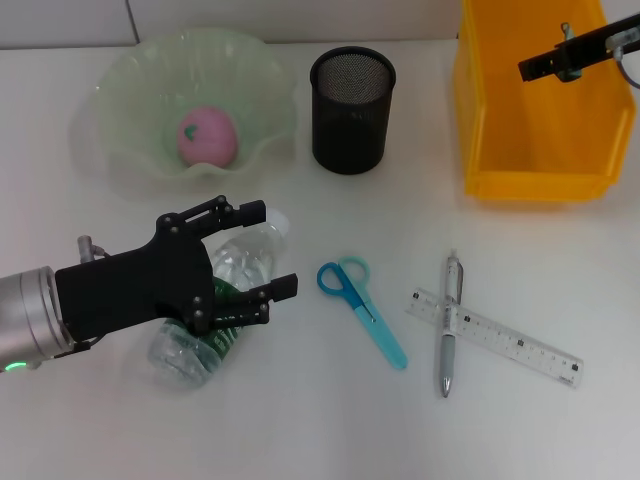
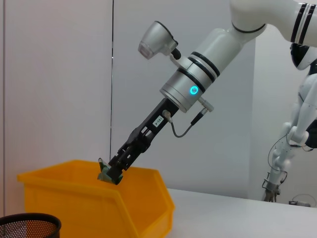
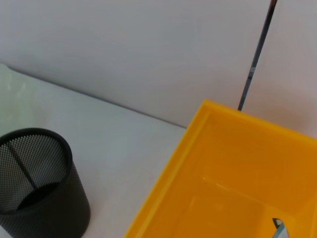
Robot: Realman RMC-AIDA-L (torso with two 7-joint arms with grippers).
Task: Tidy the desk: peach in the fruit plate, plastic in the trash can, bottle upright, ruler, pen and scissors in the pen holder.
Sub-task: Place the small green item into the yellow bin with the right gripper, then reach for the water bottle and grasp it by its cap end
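Note:
Next, my left gripper closes on the bottle's neck [image 1: 267,232], just below its cap, to stand it upright.
A clear plastic bottle [image 1: 240,262] with a green label lies on its side at the front left. My left gripper [image 1: 265,250] is open, high above the bottle. My right gripper [image 1: 535,66] hangs over the yellow trash bin [image 1: 535,150]; in the left wrist view its tip [image 2: 110,173] looks shut on a small grey-green piece of plastic [image 2: 104,172]. The pink peach [image 1: 207,137] sits in the green fruit plate [image 1: 130,90]. Blue scissors [image 1: 362,312], a grey pen [image 1: 449,330] and a clear ruler [image 1: 510,342] lie on the table.
The black mesh pen holder [image 1: 352,97] stands upright between the plate and the bin, and looks empty in the right wrist view [image 3: 39,183]. The pen lies crossed over the ruler. The bin backs onto a white wall [image 2: 59,74].

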